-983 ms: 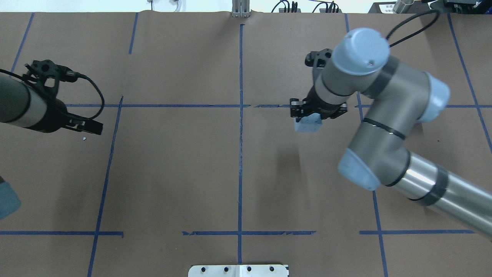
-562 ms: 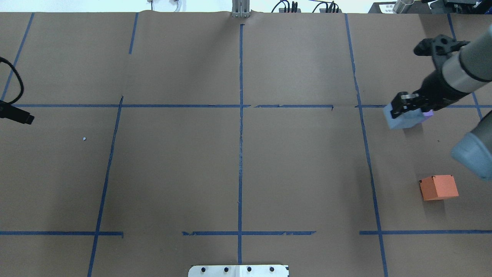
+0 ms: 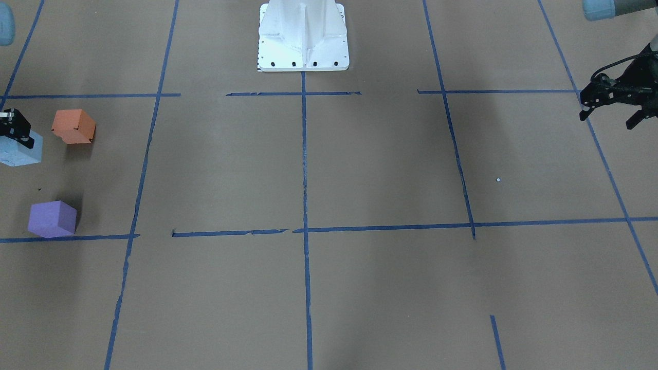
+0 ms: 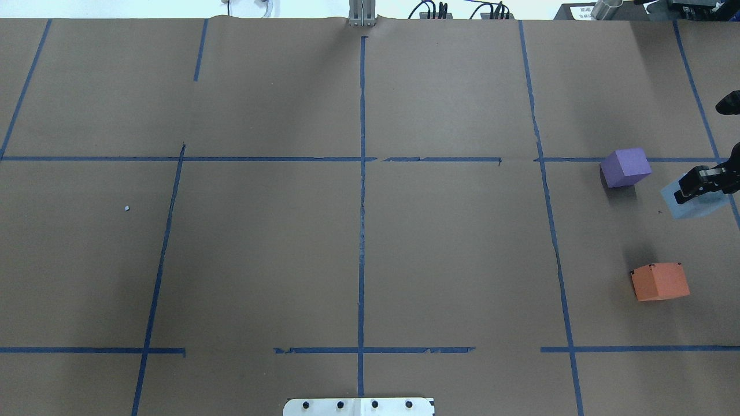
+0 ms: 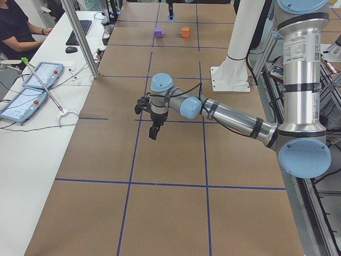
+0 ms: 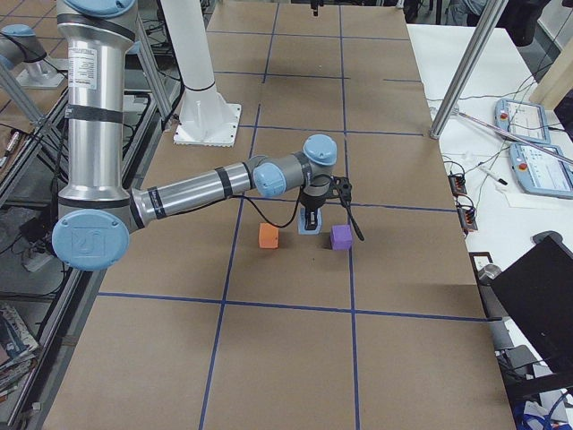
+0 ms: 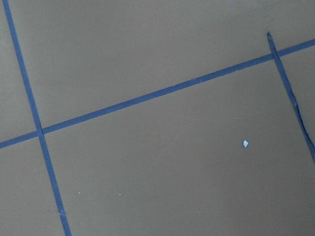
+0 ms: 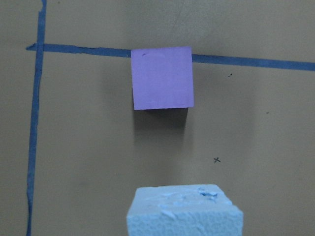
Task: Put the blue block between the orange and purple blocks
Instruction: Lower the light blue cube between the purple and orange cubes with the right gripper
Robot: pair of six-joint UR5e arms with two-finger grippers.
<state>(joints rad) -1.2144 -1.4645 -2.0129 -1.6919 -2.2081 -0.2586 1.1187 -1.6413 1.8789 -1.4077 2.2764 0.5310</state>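
Observation:
The robot's right gripper needs to set the light blue block down on the bare brown paper midway (image 3: 67,172) between the orange and purple blocks.
My right gripper (image 4: 702,185) is shut on the light blue block (image 4: 694,206) and holds it well above the table at the far right edge. The purple block (image 4: 625,167) lies on the far side, the orange block (image 4: 660,281) nearer the robot. In the exterior right view the blue block (image 6: 311,226) hangs over the gap between orange (image 6: 269,236) and purple (image 6: 341,237). The right wrist view shows the blue block (image 8: 184,211) with purple (image 8: 162,77) ahead. My left gripper (image 3: 631,125) is open and empty, far off on the other side.
The white robot base plate (image 3: 303,36) stands at the table's near middle. Blue tape lines (image 4: 362,190) cross the brown paper. A side table with tablets (image 5: 37,85) and a metal pole (image 5: 80,37) stand along the operators' edge.
My right arm has swung to the right with the blue block, from right of centre to the table's right edge, uncovering the purple block. My left arm has drawn back out of the overhead view.

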